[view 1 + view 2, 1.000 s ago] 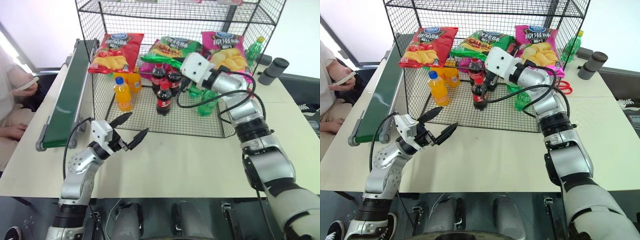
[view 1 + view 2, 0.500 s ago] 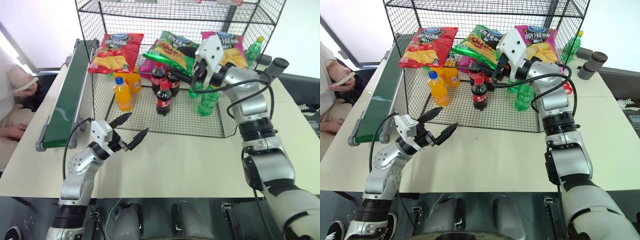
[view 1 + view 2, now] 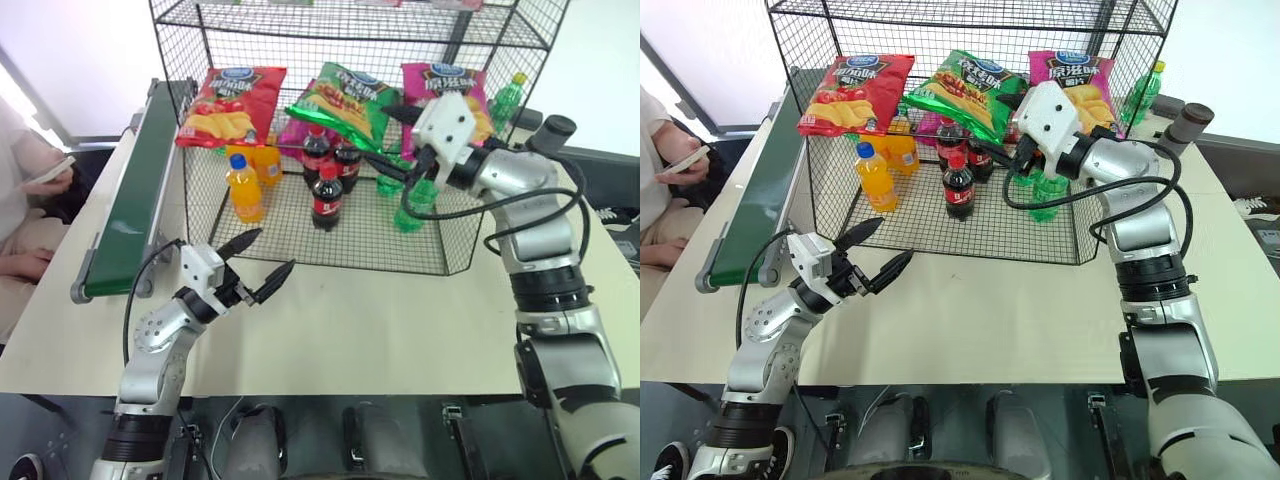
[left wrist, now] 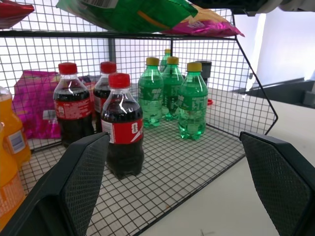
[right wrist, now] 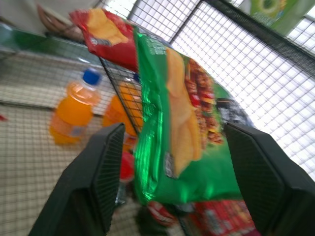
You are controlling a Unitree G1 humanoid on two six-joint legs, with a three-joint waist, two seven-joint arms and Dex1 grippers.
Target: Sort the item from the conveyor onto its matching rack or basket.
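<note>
My right gripper needs to take the bag's near end [image 3: 366,146] and turn it straight before backing away, as the green chip bag lies crooked on the rack's middle level.
The item, a shiny green chip bag [image 3: 340,98], lies on the black wire rack [image 3: 290,228], on its middle tier between a red bag [image 3: 228,105] and a pink bag [image 3: 440,78]. My right gripper [image 3: 393,142] hovers just in front of the green bag's right end, open and holding nothing. In the right wrist view the green bag [image 5: 182,132] shows beyond the spread fingers. My left gripper [image 3: 268,255] stands open above the table in front of the rack, holding nothing. The dark green conveyor [image 3: 135,190] runs along the rack's left side with nothing on it.
On the rack's bottom tier stand orange bottles [image 3: 245,188], cola bottles [image 3: 327,198] and green bottles [image 3: 410,205]. A seated person [image 3: 30,210] is at the far left beyond the conveyor. A dark cylinder [image 3: 550,140] stands on the table at the back right.
My right gripper opened, let go of the green bag and drew back to the right. The bag stays on the middle tier. The left arm kept still.
</note>
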